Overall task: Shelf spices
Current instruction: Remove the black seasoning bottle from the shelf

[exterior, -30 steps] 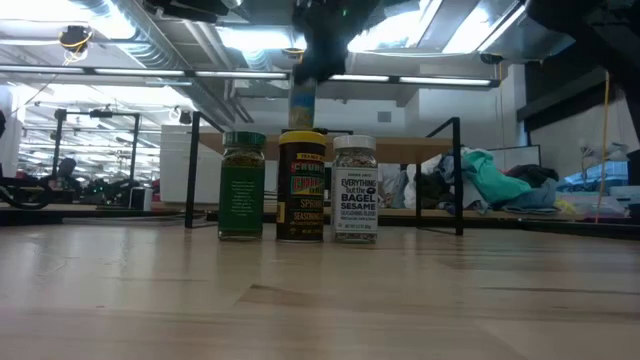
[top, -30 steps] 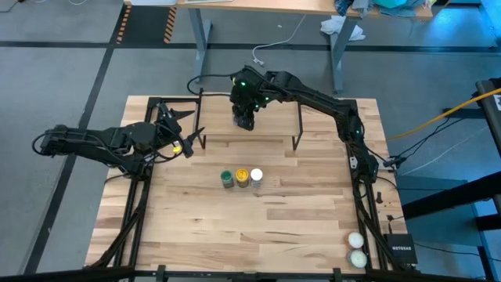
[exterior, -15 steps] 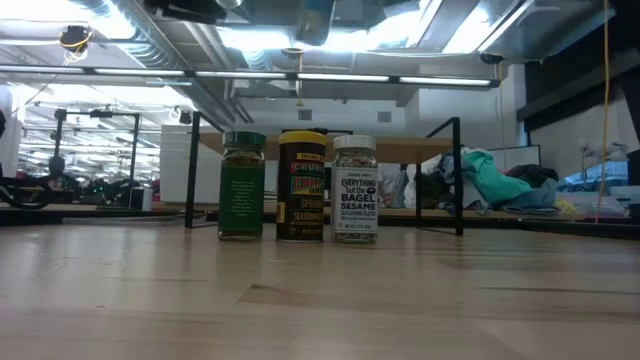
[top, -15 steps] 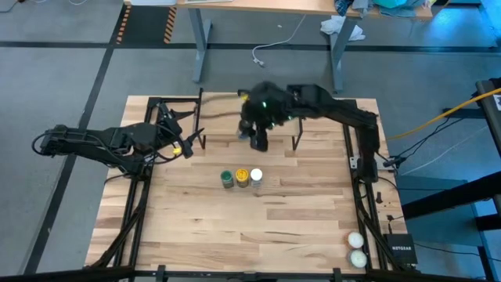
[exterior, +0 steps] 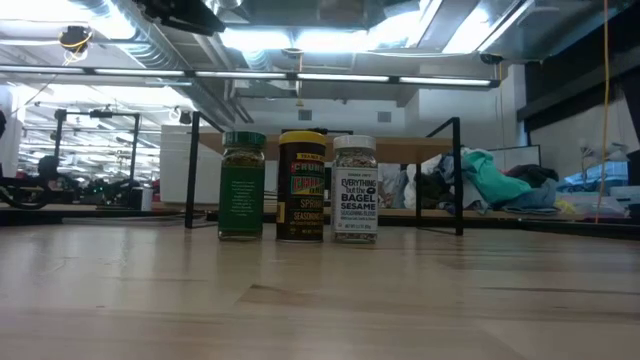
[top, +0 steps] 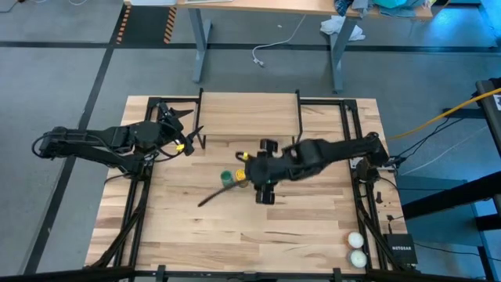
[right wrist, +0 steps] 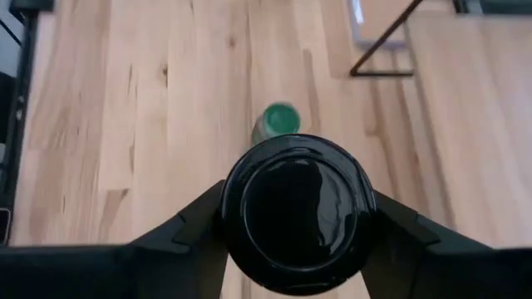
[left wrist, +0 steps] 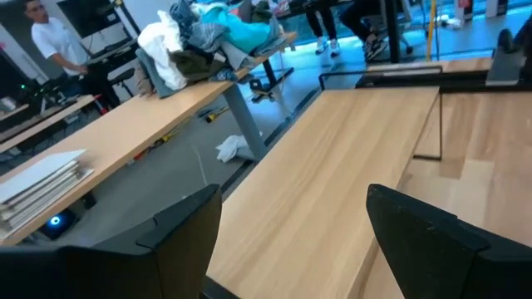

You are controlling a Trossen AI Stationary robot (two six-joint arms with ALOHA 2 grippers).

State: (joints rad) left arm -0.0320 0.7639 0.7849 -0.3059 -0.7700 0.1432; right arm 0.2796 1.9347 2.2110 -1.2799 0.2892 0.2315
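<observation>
The green-lidded jar has bare wood (top: 231,194) (right wrist: 204,149) just in front of it. Next, I put the black-lidded jar, now held over the row of jars, down there with my right gripper.
My right gripper (top: 264,190) hovers over the row of jars at mid-table, shut on the black-lidded jar (right wrist: 295,214), whose lid faces the wrist camera. Three jars stand upright on their bases: green-lidded (exterior: 241,185) (top: 227,178) (right wrist: 278,120), yellow-lidded (exterior: 302,185) and white-lidded (exterior: 354,188). In the high view the arm hides the white one. The shelf (top: 249,117) stands at the far side on thin black legs. My left gripper (top: 185,131) (left wrist: 287,232) waits open beside the shelf's left end. My right gripper pinches the black-lidded jar between its two fingers (right wrist: 191,224), one on each side, just under the lid (right wrist: 295,191). The fingers come from above, pointing down. The jar is upright and lifted clear of the table; its body is hidden beneath its own lid.
Two whitish balls (top: 357,249) lie at the table's near right corner beside a small black box (top: 401,249). A shelf leg (right wrist: 382,50) shows beyond the green-lidded jar. Bare wood spreads over the near half of the table (top: 235,235).
My right gripper has swung from above the shelf toward the table's near edge and now hangs over the row of jars, still shut on the black-lidded jar. It has risen out of the low view. The three standing jars have kept their places.
</observation>
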